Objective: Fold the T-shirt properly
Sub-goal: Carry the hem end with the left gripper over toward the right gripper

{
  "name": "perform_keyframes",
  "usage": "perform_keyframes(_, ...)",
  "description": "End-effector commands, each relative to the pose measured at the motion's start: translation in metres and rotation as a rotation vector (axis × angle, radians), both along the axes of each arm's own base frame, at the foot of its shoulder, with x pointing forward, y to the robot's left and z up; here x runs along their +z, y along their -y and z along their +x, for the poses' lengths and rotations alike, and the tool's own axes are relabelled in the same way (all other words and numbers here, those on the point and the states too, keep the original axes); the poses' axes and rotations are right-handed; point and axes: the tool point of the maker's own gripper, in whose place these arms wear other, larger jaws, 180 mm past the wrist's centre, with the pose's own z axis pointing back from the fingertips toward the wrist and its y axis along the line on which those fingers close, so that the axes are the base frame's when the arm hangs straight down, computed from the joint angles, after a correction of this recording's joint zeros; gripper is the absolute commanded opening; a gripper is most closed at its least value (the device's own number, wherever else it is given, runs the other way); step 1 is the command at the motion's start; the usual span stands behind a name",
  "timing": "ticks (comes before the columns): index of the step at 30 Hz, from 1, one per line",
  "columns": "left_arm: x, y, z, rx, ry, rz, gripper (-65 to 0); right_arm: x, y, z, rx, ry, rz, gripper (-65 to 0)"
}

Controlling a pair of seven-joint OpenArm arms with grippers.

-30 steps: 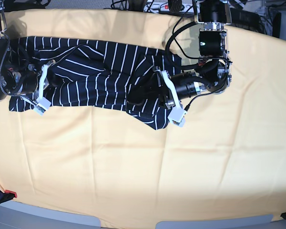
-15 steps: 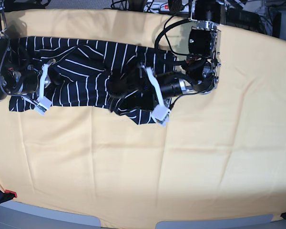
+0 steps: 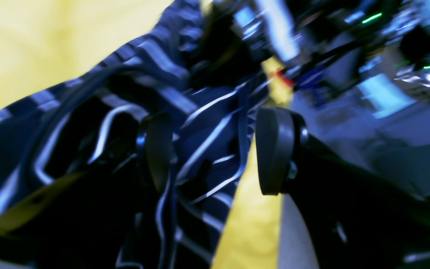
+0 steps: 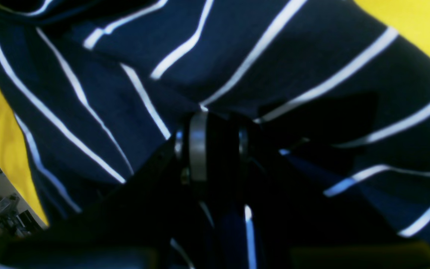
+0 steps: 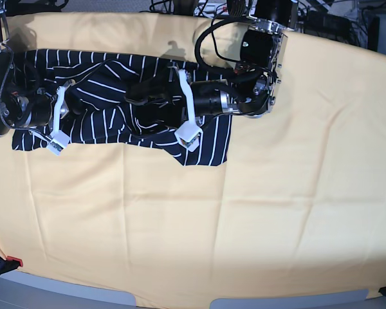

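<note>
The T-shirt's middle is bunched under my open left fingers, which should flatten it and pinch near the flat corner (image 5: 211,149) before folding.
The navy pinstriped T-shirt (image 5: 116,122) lies bunched along the far left of the yellow cloth, with one corner flat at the lower right (image 5: 209,151). My left gripper (image 5: 140,95) reaches over the shirt's middle. In the blurred left wrist view this gripper (image 3: 215,149) has its jaws wide apart, with striped fabric (image 3: 203,138) lying loosely between the fingers (image 3: 273,149). My right gripper (image 5: 77,108) is at the shirt's left part. In the right wrist view it (image 4: 215,145) is part open, with a gap between its fingers over the shirt's fabric (image 4: 133,74).
The yellow cloth (image 5: 244,219) covers the whole table. Cables and equipment (image 5: 212,8) crowd the back edge. A small red object (image 5: 13,261) sits at the front left corner. The left arm's body (image 5: 257,58) hangs over the shirt's right end.
My left arm has swept leftward over the shirt, dragging its right part along; the lower corner now lies flat. The right arm has not moved.
</note>
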Motion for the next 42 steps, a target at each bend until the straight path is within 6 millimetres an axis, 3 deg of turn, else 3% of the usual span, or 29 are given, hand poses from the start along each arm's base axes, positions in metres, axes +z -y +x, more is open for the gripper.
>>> perform_keyframes(1, 0.022, 0.005, 0.005, 0.004, 0.035, -0.073, -28.1, 0.005, 0.002, 0.004, 0.012, 0.018, -0.008, -51.1)
perform_keyframes(5, 0.022, 0.000, 0.012, 0.025, 0.044, -0.065, -28.2, 0.004, 0.004, 0.002, 0.015, 0.011, -0.016, -51.1)
perform_keyframes(7, 0.025, -0.007, 0.020, 0.054, 0.050, -0.071, -33.1, 0.004, 0.004, 0.001, 0.017, 0.006, -0.020, -51.1)
perform_keyframes(8, 0.027, -0.012, 0.026, 0.076, 0.055, -0.078, -39.2, 0.004, 0.004, 0.001, 0.017, 0.006, -0.020, -51.1)
perform_keyframes(10, 0.032, -0.022, 0.038, 0.125, 0.068, -0.094, -60.8, 0.004, 0.004, 0.001, 0.016, 0.006, -0.019, -51.1)
perform_keyframes(11, 0.033, -0.028, 0.044, 0.147, 0.072, -0.095, -65.0, 0.004, 0.004, 0.001, 0.016, 0.006, -0.019, -51.1)
perform_keyframes(18, 0.045, -0.084, 0.075, 0.335, 0.064, -0.167, -65.0, 0.003, 0.004, 0.001, 0.016, 0.004, -0.017, -51.2)
perform_keyframes(22, 0.027, -0.114, 0.089, 0.440, 0.073, -0.066, -65.0, 0.003, 0.004, 0.001, 0.016, 0.004, -0.018, -51.2)
perform_keyframes(25, 0.005, -0.120, 0.089, 0.469, 0.030, 0.037, -65.0, 0.003, 0.004, 0.001, 0.016, 0.004, -0.017, -51.2)
perform_keyframes(30, -0.031, -0.110, 0.076, 0.454, -0.053, 0.178, -65.0, 0.003, 0.003, 0.001, 0.016, 0.005, -0.016, -51.2)
perform_keyframes(34, -0.043, -0.081, 0.061, 0.348, -0.027, 0.257, -65.0, 0.003, 0.004, 0.001, 0.016, 0.004, -0.017, -51.2)
perform_keyframes(38, -0.046, -0.049, 0.049, 0.270, 0.037, 0.300, -65.0, 0.003, 0.003, 0.001, 0.016, 0.004, -0.016, -51.2)
perform_keyframes(42, -0.040, -0.032, 0.054, 0.283, 0.099, 0.300, -65.0, 0.003, 0.004, 0.001, 0.016, 0.004, -0.017, -51.2)
